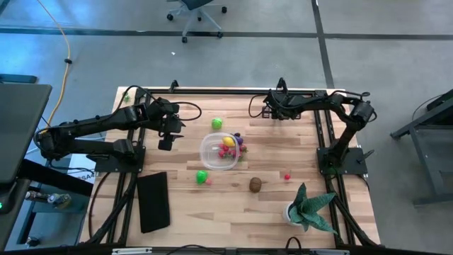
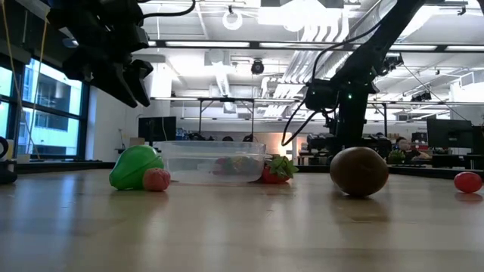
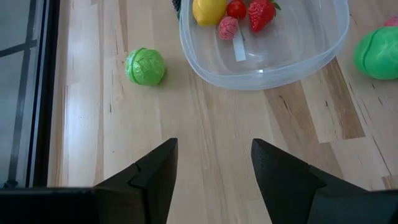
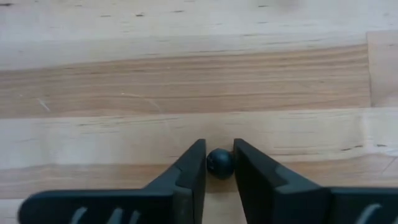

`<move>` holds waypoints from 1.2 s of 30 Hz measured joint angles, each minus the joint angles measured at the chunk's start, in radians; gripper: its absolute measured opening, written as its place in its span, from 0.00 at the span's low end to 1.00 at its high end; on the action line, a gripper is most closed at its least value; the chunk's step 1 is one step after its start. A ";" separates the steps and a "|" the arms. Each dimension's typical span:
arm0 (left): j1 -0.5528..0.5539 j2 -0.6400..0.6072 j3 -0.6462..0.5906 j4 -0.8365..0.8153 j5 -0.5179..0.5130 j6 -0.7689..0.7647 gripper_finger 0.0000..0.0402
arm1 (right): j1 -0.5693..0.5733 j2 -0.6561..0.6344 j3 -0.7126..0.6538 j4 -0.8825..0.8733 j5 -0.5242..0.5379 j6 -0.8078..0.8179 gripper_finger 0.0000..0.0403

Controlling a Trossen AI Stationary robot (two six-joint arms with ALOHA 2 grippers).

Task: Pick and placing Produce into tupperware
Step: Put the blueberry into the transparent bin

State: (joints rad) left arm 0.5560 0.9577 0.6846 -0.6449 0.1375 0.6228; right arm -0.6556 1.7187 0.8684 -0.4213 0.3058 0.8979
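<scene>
My right gripper has the small dark round fruit. It will let go of the fruit in the clear tupperware (image 1: 232, 147), between the lemon and a strawberry.
The clear tupperware (image 1: 212, 157) stands mid-table with a yellow lemon (image 3: 208, 9), a strawberry (image 3: 261, 14) and other small produce inside. A green cabbage (image 3: 144, 66) lies on the wood just beyond it. A green fruit (image 1: 202, 176), a brown kiwi (image 1: 255, 185) and a red berry (image 1: 287, 176) lie on its near side. My left gripper (image 1: 167, 144) hovers open left of the tub, nothing between its fingers (image 3: 158, 174). Near the far edge, my right gripper (image 4: 219, 146) is down at the table, shut on a small dark round fruit (image 4: 219, 165). My right gripper pinches the small dark round fruit between its two fingers, one fingertip (image 4: 198, 163) on each side of the ball (image 4: 219, 160). The fingers come steeply from above. The fruit sits low at the wooden table top; whether it is lifted I cannot tell.
A black flat slab (image 1: 153, 202) lies near the front left. A spiky green potted plant (image 1: 308, 209) stands at the front right. Bare wood stretches between the tub and the right gripper.
</scene>
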 joint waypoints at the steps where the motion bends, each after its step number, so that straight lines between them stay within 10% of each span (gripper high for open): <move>1: 0.000 0.000 0.000 0.000 0.000 0.000 0.48 | 0.000 0.000 0.000 0.000 0.000 0.000 0.15; 18: 0.000 0.000 0.000 0.000 0.000 0.000 0.48 | 0.127 -0.138 0.000 0.042 -0.084 -0.068 0.13; 36: 0.000 0.000 0.000 0.000 0.000 0.000 0.48 | 0.485 -0.228 0.002 0.510 -0.284 -0.466 0.13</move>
State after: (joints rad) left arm 0.5564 0.9577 0.6849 -0.6449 0.1371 0.6228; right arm -0.1709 1.4909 0.8704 0.0889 0.0216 0.4318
